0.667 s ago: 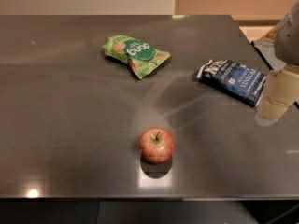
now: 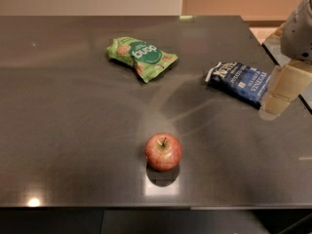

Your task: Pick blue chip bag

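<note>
I should next bring my gripper to the blue chip bag's middle (image 2: 245, 81), between its white end and the end by the edge of the table, and close it there.
The blue chip bag (image 2: 239, 82) lies flat on the dark table (image 2: 73, 130) at the right, navy foil with white lettering and a white end pointing left. My gripper (image 2: 278, 101) hangs at the right edge of the view, its pale fingers pointing down just right of the bag's right end and slightly in front of it. It holds nothing that I can see.
A green snack bag (image 2: 141, 57) lies at the middle back. A red apple (image 2: 163, 151) stands at the front centre. The table's right edge runs close behind the gripper, and its front edge lies just below the apple.
The gripper has shifted slightly left, closer to the blue bag's right end. The bag, apple and green bag have not moved.
</note>
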You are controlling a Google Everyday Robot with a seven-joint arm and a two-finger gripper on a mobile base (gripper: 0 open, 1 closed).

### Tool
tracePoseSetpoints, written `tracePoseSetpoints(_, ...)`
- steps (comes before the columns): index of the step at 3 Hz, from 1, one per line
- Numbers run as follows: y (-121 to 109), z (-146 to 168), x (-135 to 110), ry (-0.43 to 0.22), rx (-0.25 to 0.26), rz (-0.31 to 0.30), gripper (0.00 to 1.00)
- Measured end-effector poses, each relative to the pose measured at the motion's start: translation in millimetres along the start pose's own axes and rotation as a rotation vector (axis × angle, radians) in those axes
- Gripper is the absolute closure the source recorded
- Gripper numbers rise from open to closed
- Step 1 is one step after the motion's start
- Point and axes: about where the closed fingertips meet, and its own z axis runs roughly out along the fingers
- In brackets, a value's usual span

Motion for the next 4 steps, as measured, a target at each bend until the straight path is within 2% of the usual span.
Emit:
tracePoseSetpoints(1,-24,19,4,-0.020,0.011,0.052,0.00)
tracePoseSetpoints(3,-81,72,34,-0.033,0.050,0.219,0.00)
tracePoseSetpoints(4,-98,94,43,-0.042,0.040,0.266,0.00)
